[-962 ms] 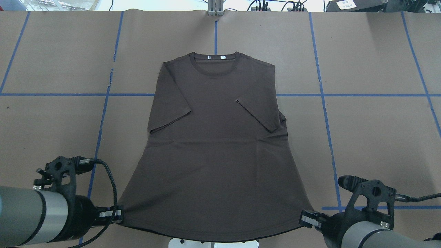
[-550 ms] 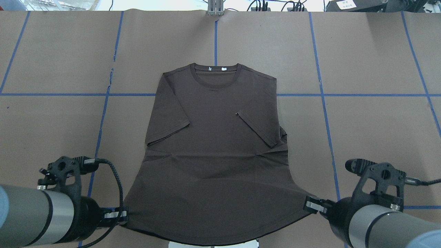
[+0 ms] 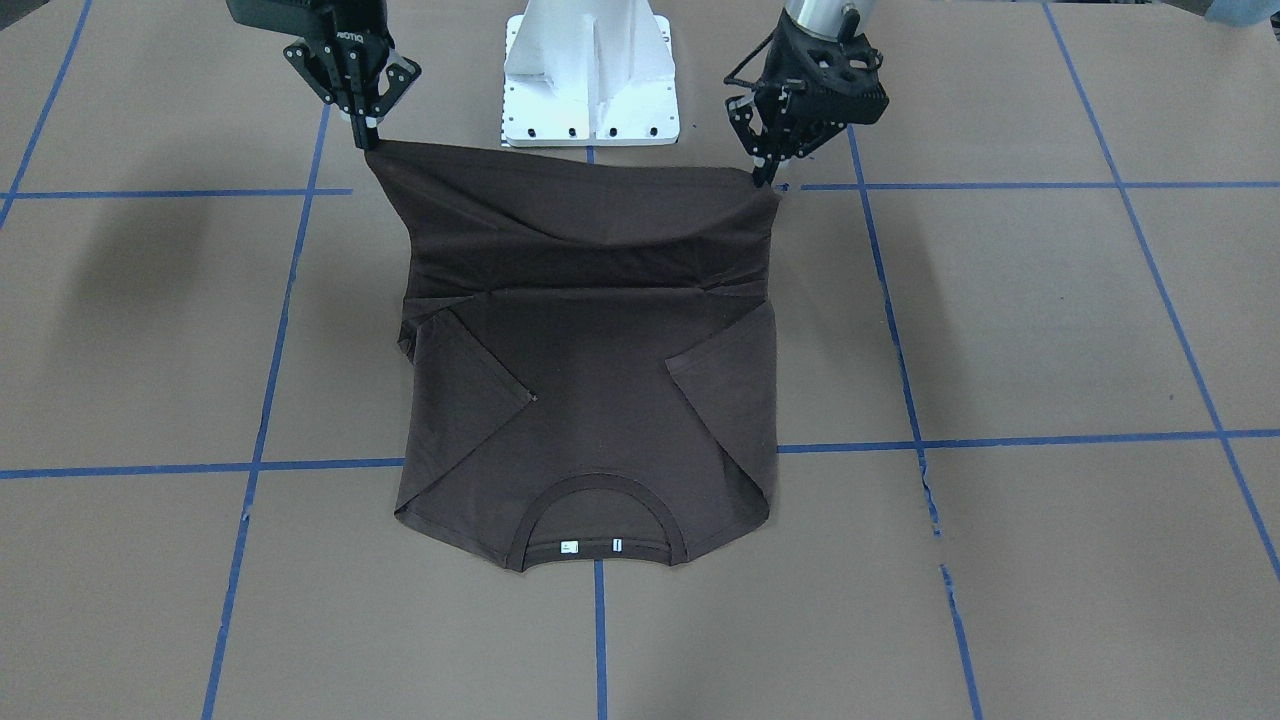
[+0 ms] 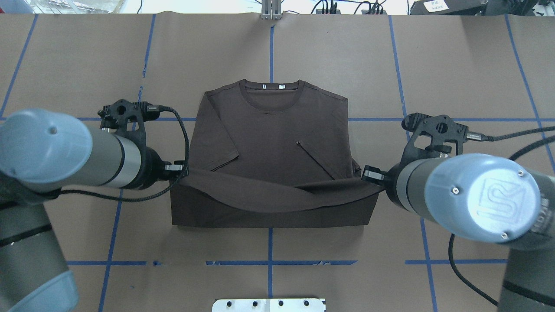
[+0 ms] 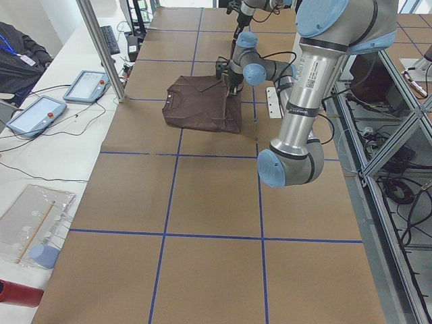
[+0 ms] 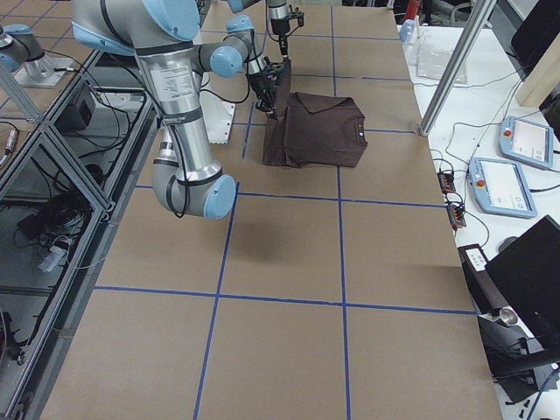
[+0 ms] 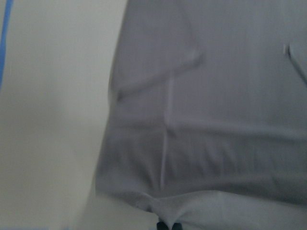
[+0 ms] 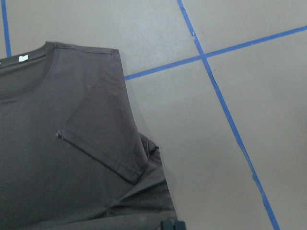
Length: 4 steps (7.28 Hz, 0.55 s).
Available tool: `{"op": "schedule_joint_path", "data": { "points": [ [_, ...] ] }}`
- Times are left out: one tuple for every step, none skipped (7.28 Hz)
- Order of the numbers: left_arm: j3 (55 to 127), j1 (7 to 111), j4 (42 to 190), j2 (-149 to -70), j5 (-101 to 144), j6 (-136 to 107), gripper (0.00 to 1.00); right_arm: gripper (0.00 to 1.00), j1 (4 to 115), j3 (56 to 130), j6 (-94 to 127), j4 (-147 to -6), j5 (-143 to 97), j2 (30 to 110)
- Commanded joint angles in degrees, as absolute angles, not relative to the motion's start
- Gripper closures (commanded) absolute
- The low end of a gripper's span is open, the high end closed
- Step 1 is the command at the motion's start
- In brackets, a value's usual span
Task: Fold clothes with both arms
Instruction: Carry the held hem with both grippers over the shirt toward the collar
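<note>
The dark brown T-shirt's hem corner, now raised above the shirt's middle, will be released by my left gripper at the T-shirt's outer shoulder edge [image 3: 775, 482] on that gripper's own side.
The dark brown T-shirt [image 4: 269, 130] lies front up on the brown paper table, collar with its white tags [image 4: 272, 86] at the far side and both sleeves folded in onto the chest. My left gripper [image 4: 184, 171] is shut on the left hem corner. My right gripper [image 4: 366, 174] is shut on the right hem corner. Between them the hem hangs raised and sagging above the shirt's middle, with the lower half doubled under it. The front-facing view shows the left gripper [image 3: 768, 180] and right gripper [image 3: 366, 143] holding the hem up off the table over the T-shirt [image 3: 590, 400].
The white pedestal [image 3: 590, 70] stands behind the shirt on the robot's side. Blue tape lines [image 4: 407, 119] cross the table. A metal post [image 5: 101, 50] and control tablets [image 5: 37, 113] sit beyond the far table edge.
Both grippers have moved away from the robot's base, carrying the hem from the near table edge to over the shirt's middle. The lower half now folds over itself.
</note>
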<state>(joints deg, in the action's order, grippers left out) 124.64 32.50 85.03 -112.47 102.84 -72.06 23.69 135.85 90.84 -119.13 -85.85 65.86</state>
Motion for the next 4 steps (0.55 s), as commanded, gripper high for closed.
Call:
{"op": "schedule_joint_path", "data": {
  "points": [
    [115.4, 40.8, 85.8, -116.8, 103.7, -64.5, 1.00, 1.00, 30.2, 121.8, 87.4, -105.8, -87.2, 64.6],
    [109.4, 41.8, 87.7, -119.6, 103.5, -63.7, 1.00, 1.00, 32.0, 115.5, 86.7, -100.3, -87.7, 64.5],
    [102.7, 42.5, 93.7, -121.3, 103.4, -63.7, 1.00, 1.00, 33.8, 110.7, 85.4, -95.8, -87.7, 64.0],
    [97.1, 42.9, 99.0, -122.6, 103.4, -63.7, 1.00, 1.00, 34.7, 106.4, 84.6, -94.5, -87.7, 61.9]
  ]
}}
